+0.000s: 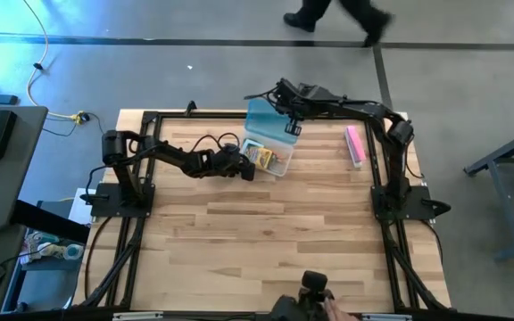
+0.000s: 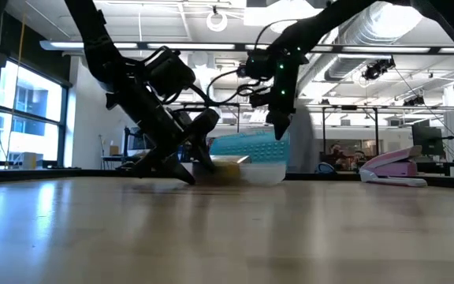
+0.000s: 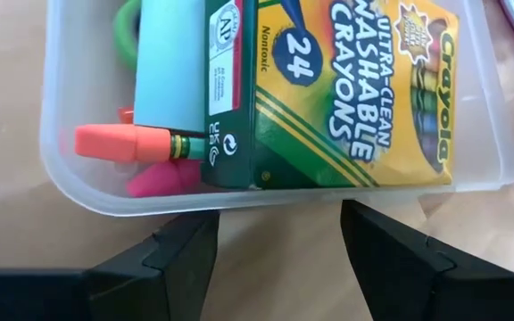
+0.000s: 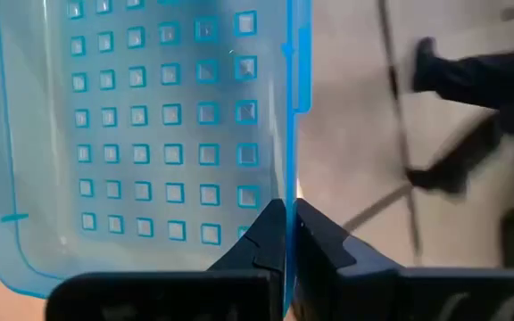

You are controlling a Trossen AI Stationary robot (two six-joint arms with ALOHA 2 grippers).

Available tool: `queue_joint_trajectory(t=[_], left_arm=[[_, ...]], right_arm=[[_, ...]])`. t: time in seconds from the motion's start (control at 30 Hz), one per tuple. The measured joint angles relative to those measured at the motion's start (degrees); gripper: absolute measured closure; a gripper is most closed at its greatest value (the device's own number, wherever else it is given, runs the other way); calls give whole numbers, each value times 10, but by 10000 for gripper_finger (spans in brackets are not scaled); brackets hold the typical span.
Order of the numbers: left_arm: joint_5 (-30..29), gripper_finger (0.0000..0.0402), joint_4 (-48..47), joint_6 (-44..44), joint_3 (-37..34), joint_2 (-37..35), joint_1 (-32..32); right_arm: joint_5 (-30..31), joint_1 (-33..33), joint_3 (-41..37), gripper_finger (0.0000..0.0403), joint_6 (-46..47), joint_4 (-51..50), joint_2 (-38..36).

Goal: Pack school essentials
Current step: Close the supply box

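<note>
The robot's right gripper should release the blue lid, now tilted above the box, upright along the far side of the clear plastic box [image 1: 258, 124].
A clear plastic box [image 1: 275, 160] stands on the table. It holds the yellow-green crayon pack [image 3: 346, 89], the light-blue note pad [image 3: 169, 62], the green pink-tipped pencil [image 3: 128, 143] and the green scissors handle [image 3: 128, 27]. My left gripper [image 3: 279, 234] is open. It sits low by the box's left wall [image 3: 239, 198], with its fingers just outside that wall. My right gripper [image 1: 291, 126] is shut on the translucent blue lid [image 1: 268, 120], which hangs over the box's far side. The lid tilts above the box [image 2: 247, 147]. My right gripper pinches the blue lid by one edge [image 4: 286, 192] between its two fingers [image 4: 328, 241], coming from above and pointing down. The lid is raised on a tilt. Whether its lower edge rests on the box, I cannot tell.
A pink stapler [image 1: 355, 144] lies on the table to the right of the box, near the right arm's base. The near half of the wooden table [image 1: 275, 241] is bare wood. A person's legs [image 1: 337, 16] pass on the floor beyond the far edge.
</note>
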Motion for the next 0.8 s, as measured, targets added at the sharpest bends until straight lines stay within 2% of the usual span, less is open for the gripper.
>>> queue_joint_trajectory(t=[0.53, 0.8], left_arm=[[-5, 177, 34, 16, -1, 1, 36], [2, 177, 34, 52, -1, 1, 49]], right_arm=[[157, 76, 0, 398, 44, -3, -1], [200, 120, 0, 398, 107, -40, -2]])
